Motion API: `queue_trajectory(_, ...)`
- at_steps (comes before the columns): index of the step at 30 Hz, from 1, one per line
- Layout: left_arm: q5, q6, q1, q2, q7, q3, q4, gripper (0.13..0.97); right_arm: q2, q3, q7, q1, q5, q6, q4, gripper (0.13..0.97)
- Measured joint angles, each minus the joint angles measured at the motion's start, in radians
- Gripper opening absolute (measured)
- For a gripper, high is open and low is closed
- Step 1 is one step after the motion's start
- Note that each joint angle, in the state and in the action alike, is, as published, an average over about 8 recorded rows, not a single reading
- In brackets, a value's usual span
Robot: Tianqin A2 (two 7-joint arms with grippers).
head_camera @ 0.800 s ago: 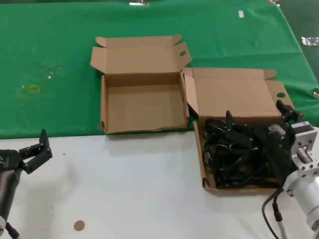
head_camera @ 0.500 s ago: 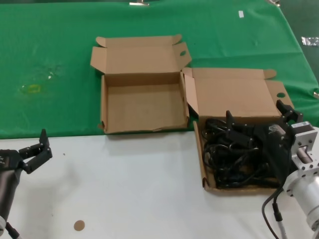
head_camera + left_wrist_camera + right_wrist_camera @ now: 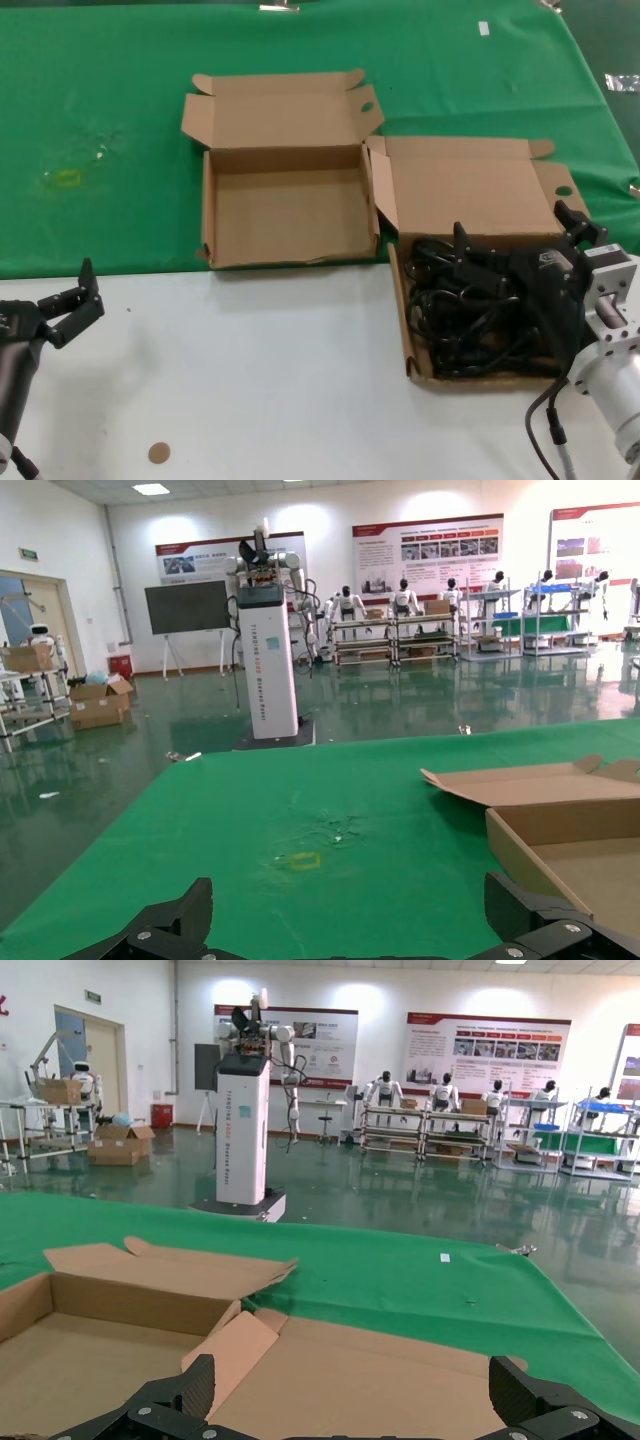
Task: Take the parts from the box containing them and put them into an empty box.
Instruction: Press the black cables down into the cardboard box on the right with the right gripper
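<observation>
Next, my right gripper grabs the bundled middle (image 3: 510, 301) of the top black power cord, halfway between the near and far sides of the full box.
The box containing the parts (image 3: 406, 330) sits at the right with its lid (image 3: 470, 190) folded back. Black coiled power cords (image 3: 450, 320) fill its tray. My right gripper (image 3: 515, 235) is open and hovers over the far part of that tray, empty, one finger (image 3: 461, 247) above the cords. In the right wrist view the gripper (image 3: 355, 1395) faces the lid (image 3: 380, 1370); the cords are hidden there. The empty box (image 3: 285, 205) lies open to the left of it, and shows in the right wrist view (image 3: 100, 1350) too. My left gripper (image 3: 70, 300) is open and empty at the near left.
A green cloth (image 3: 100, 100) covers the far half of the table and white tabletop (image 3: 280, 380) the near half. A yellow mark (image 3: 68, 178) is on the cloth and a small brown disc (image 3: 159, 453) on the white. The left wrist view shows the empty box's wall (image 3: 530, 855).
</observation>
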Motion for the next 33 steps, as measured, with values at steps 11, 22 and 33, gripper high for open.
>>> queue_trajectory(11,0.000,0.000,0.000,0.000,0.000,0.000,0.000,0.898,0.077,-0.065,0.017,-0.003,0.060,0.039,0.016,0.966)
queue_trajectory(22,0.000,0.000,0.000,0.000,0.000,0.000,0.000,0.716,0.461,-0.324,-0.006,0.054,0.330,0.136,0.111,0.966)
queue_trajectory(33,0.000,0.000,0.000,0.000,0.000,0.000,0.000,0.540,0.872,-0.580,0.115,0.260,0.331,-0.061,0.148,0.966)
